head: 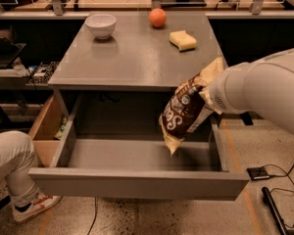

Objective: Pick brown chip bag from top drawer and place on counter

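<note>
My gripper should set the brown chip bag down on the grey counter (170,62) in front of the yellow sponge.
The brown chip bag (184,115) hangs in the air above the right side of the open top drawer (137,180), its lower corner just over the drawer floor and its top near the counter's front edge. My gripper (205,93) is at the bag's upper end, mostly hidden behind the bag and my white arm (259,94); it holds the bag up. The grey counter (132,58) lies just behind and above the bag.
On the counter stand a white bowl (100,25), an orange fruit (158,17) and a yellow sponge (182,40). A person's leg and shoe (14,170) are at the lower left beside a wooden box (45,131). A cluttered bench runs along the back.
</note>
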Controlling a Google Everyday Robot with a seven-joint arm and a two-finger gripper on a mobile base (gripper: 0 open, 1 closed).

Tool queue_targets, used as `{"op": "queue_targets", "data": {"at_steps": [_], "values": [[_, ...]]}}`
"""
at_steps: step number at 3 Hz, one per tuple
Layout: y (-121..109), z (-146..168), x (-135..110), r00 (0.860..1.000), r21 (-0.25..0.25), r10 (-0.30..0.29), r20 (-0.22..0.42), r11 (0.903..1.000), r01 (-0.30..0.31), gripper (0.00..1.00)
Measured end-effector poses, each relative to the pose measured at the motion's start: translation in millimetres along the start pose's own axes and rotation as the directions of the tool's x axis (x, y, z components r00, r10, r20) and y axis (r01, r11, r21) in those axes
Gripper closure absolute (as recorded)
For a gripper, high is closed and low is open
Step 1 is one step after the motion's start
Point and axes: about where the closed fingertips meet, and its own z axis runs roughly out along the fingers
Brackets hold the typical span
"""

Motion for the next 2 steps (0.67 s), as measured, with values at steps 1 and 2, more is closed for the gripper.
{"op": "queue_targets", "data": {"at_steps": [1,2], "values": [[-24.4,-5.0,-45.8,0.989,0.022,-0.056,0.136,0.9983,0.053,1.00],[-46.9,1.9,-90.2,0.968,0.026,-0.115,0.224,0.9934,0.112,1.00]]}}
